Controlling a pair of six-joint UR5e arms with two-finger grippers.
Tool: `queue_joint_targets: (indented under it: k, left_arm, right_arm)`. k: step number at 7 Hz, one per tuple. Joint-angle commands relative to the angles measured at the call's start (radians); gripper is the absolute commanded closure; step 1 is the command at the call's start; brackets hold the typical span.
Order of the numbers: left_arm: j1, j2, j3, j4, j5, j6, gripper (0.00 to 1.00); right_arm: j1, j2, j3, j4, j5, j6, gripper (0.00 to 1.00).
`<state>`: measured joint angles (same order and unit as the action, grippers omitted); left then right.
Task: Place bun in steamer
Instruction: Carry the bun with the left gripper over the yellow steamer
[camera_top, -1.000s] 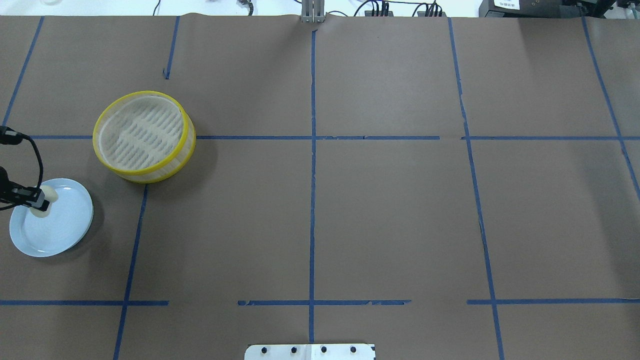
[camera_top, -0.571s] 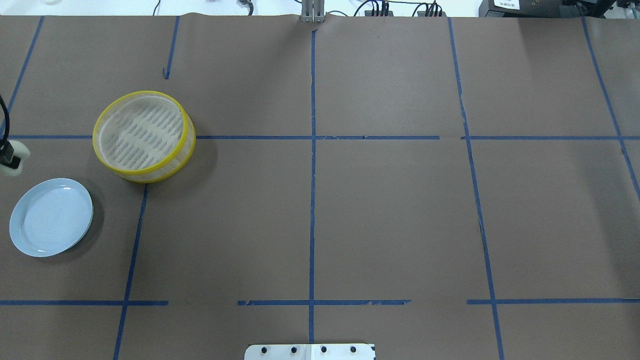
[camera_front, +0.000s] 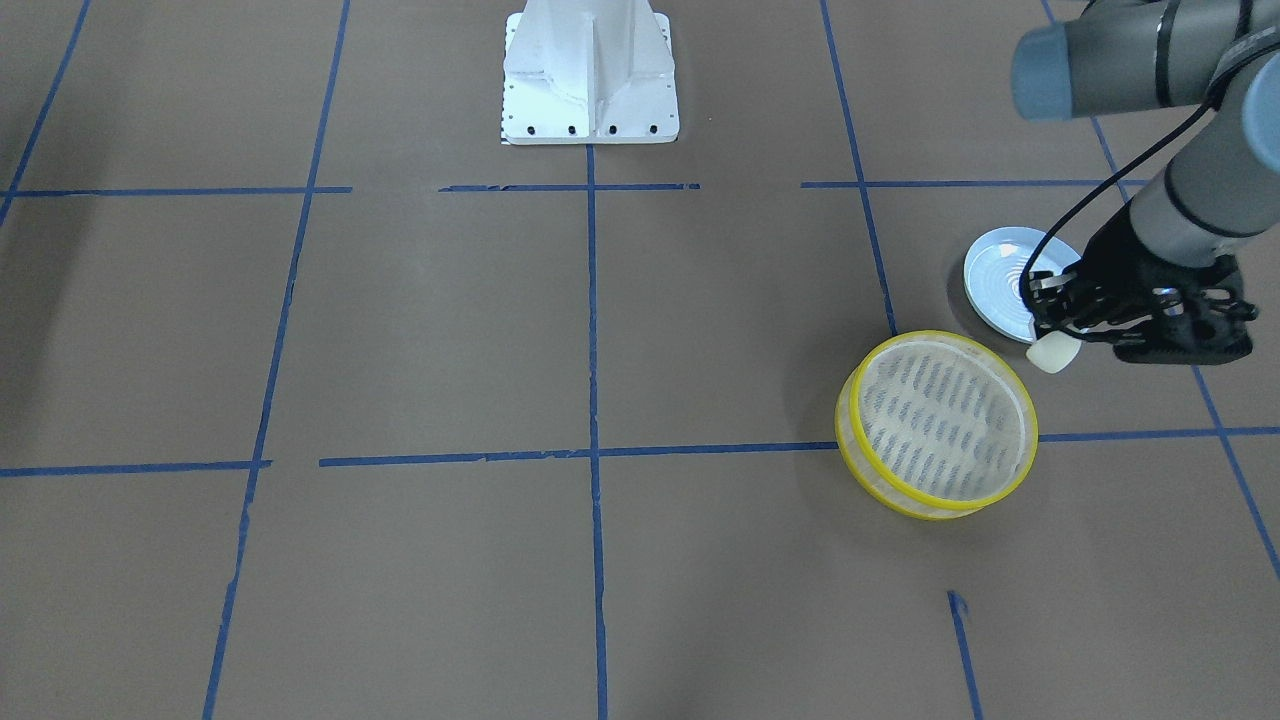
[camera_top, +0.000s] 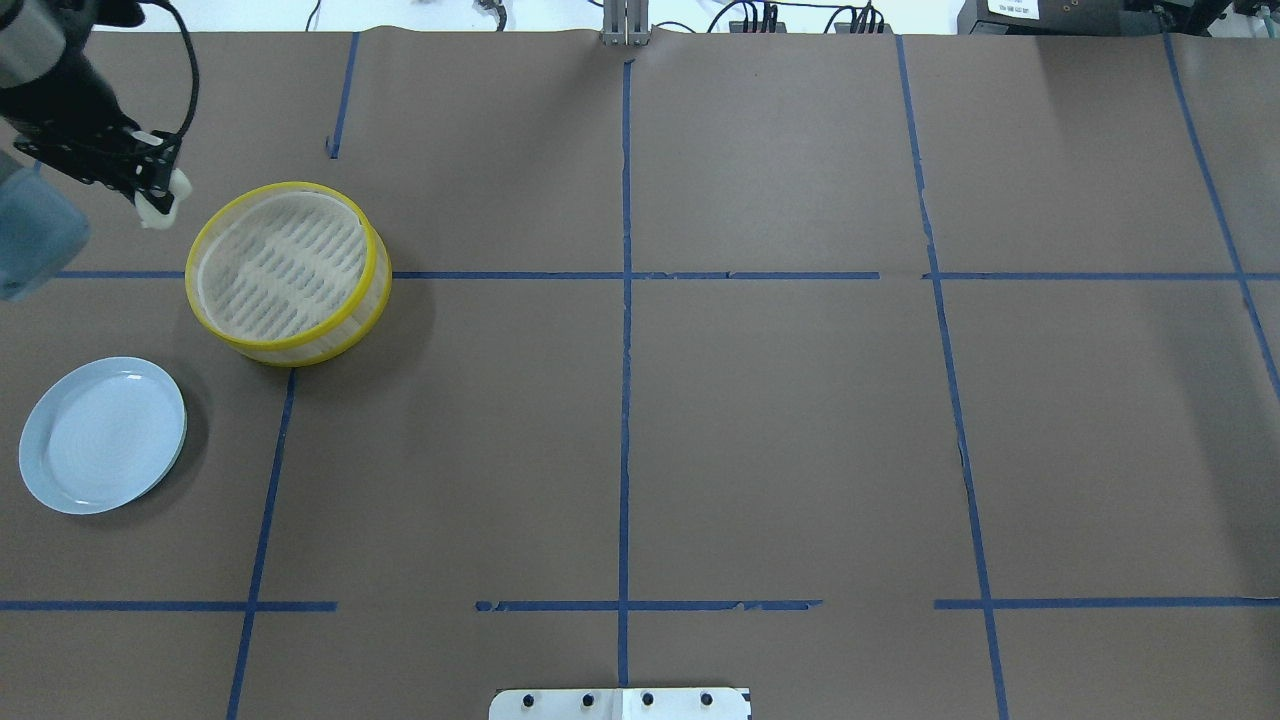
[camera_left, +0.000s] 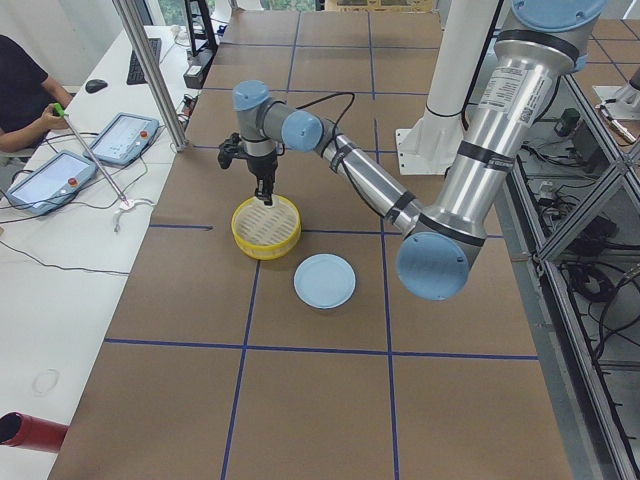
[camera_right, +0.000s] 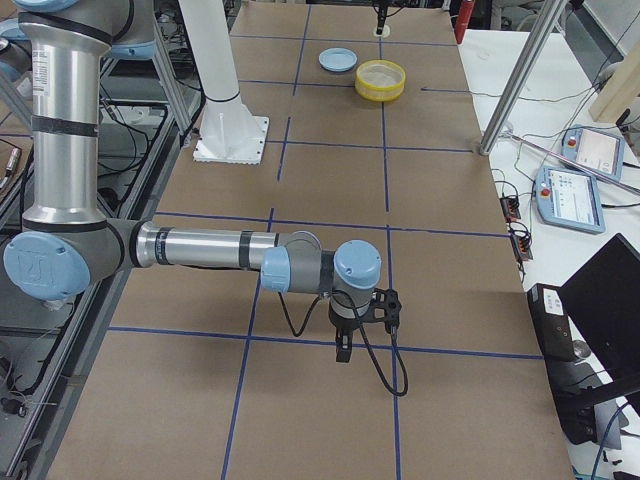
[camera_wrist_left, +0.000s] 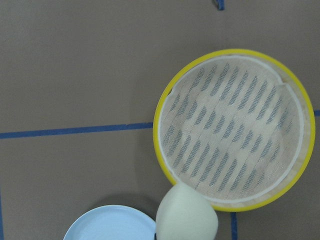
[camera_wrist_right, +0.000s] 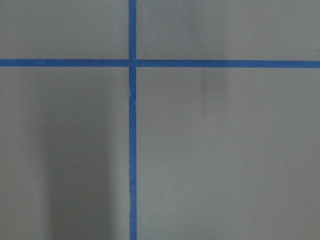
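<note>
My left gripper has the bun, held in the air just outside the steamer's rim. It will set the bun free on the middle of the steamer's slotted pale bottom (camera_front: 947, 420) (camera_wrist_left: 234, 141).
My left gripper (camera_top: 158, 195) is shut on the cream-white bun (camera_top: 153, 209) and holds it in the air just outside the steamer's left rim. The steamer (camera_top: 288, 270) is a round yellow-rimmed basket with a slotted pale floor, and it is empty. In the front view the bun (camera_front: 1052, 353) hangs between the blue plate and the steamer (camera_front: 940, 425). In the left wrist view the bun (camera_wrist_left: 186, 216) overlaps the steamer's (camera_wrist_left: 232, 130) near rim. My right gripper (camera_right: 343, 350) shows only in the right exterior view, low over bare table; I cannot tell if it is open.
The pale blue plate (camera_top: 100, 435) lies empty, near-left of the steamer; it also shows in the front view (camera_front: 1000, 280). Blue tape lines cross the brown table cover. The white arm base (camera_front: 590, 70) stands at mid-table on the robot's edge.
The left gripper lifted the bun off the blue plate and carried it away from the robot and slightly right, up beside the steamer's left rim. The plate is now empty.
</note>
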<state>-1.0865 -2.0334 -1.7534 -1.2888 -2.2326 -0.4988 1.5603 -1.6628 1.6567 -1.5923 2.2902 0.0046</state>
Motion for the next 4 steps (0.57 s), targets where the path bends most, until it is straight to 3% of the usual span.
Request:
queue_joint_targets:
  k: [1,4]
  left_arm:
    - [0.088,-0.022,0.171,-0.219,0.001,-0.085,0.76]
    - [0.146,-0.011,0.230,-0.285,0.053,-0.118,0.75]
  right_arm:
    - [0.000,0.000,0.000,0.000,0.000,0.000,0.00]
    - [0.001,0.000,0.000,0.000,0.000,0.000,0.00]
